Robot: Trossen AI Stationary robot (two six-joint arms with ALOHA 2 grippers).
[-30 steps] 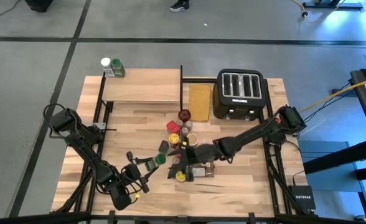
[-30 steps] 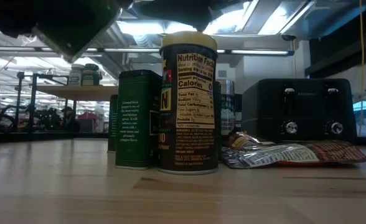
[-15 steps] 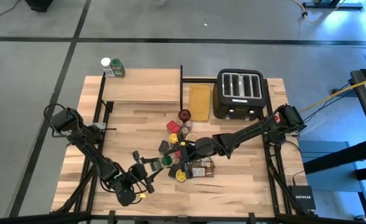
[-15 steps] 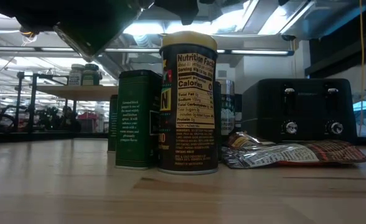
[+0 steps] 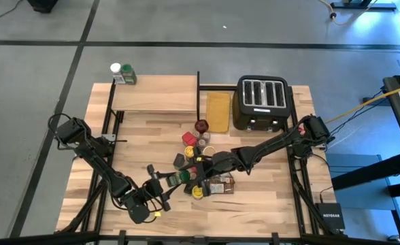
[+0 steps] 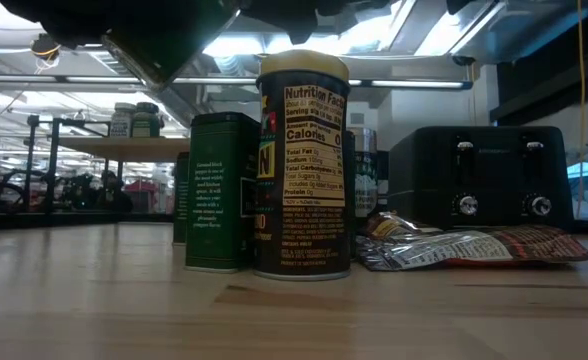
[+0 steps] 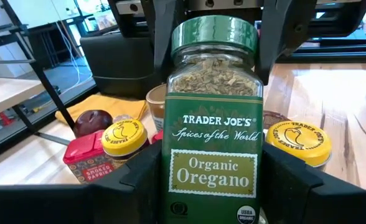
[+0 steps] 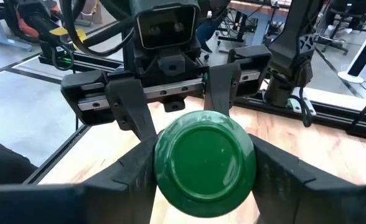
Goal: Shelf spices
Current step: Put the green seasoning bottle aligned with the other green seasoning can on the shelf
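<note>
Next, my right gripper lets go of the oregano jar on the bare table (image 5: 203, 205) just in front of the nearest yellow-lidded jar.
An oregano jar (image 7: 214, 118) with a green lid hangs in the air over the table's near middle, caught between both grippers. My left gripper (image 5: 167, 180) is shut on its body, and my right gripper (image 5: 198, 169) is shut on its lid end (image 8: 205, 163). Other spices (image 5: 196, 144) stand in a cluster on the table under and beyond the jar. A yellow-lidded jar (image 6: 302, 165) and a green tin (image 6: 222, 190) are among them. The light-wood shelf (image 5: 156, 94) stands at the far left, with two jars (image 5: 122, 73) on its far-left corner. My left gripper pinches the jar's labelled glass body (image 7: 170, 183) between its two fingers, near the bottom end. It comes in about level from the table's near left. The jar lies along the fingers, lid away from them, clear of the table. My right gripper has its two fingers (image 8: 136, 165) against opposite sides of the green lid's rim (image 8: 163, 155). It comes in about level from the table's right, and the lid's top faces back between the fingers. The jar stays clear of the table.
A black toaster (image 5: 262, 102) stands at the far right, with a flat tan-yellow cloth (image 5: 218, 111) beside it. A dark red knob-like thing (image 5: 201, 125) lies near the spice cluster. A silvery packet (image 6: 474, 248) lies on the table at the near middle.
My left gripper has carried the oregano jar a little toward the table's right and turned it about its length. The lid end has come up to my right gripper. My right gripper has shifted and turned a little to take the lid.
</note>
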